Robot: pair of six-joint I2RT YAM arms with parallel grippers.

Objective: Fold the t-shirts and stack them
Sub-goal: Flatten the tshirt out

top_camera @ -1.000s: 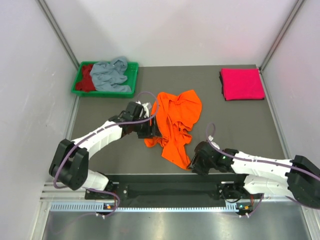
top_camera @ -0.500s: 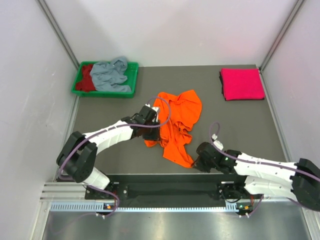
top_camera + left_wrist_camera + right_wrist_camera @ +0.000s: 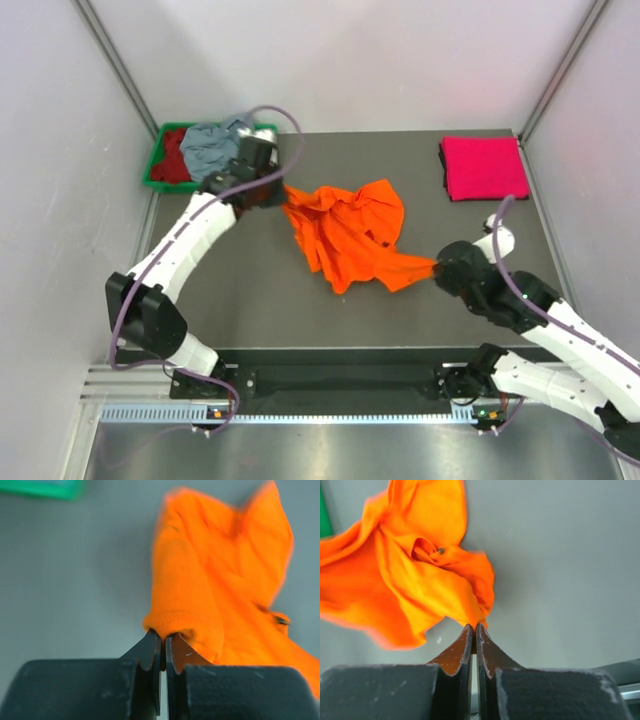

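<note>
Next, I let go of the orange t-shirt's hem with my left gripper on the dark table (image 3: pixel 316 188) next to the green tray.
The bright orange t-shirt (image 3: pixel 350 235) lies partly on the middle of the table between both arms, its held edges lifted. My left gripper (image 3: pixel 280 195) is shut on its far-left hem (image 3: pixel 180 625). On the near right, my right gripper (image 3: pixel 437 266) is shut on another edge of the orange cloth (image 3: pixel 470 615). A folded magenta pink t-shirt (image 3: pixel 484 167) lies at the back right. A grey-blue t-shirt (image 3: pixel 212 147) and a dark red t-shirt (image 3: pixel 172 155) sit crumpled in the green tray (image 3: pixel 160 183).
The green tray stands at the back left corner, close behind my left gripper. White walls with metal posts enclose the dark table (image 3: pixel 240 290). The black base rail runs along the near edge.
Both grippers have shut on the orange shirt. The left one drew its edge back and left toward the tray, the right one pulled its edge right and up, spreading the shirt, part of it still on the table.
</note>
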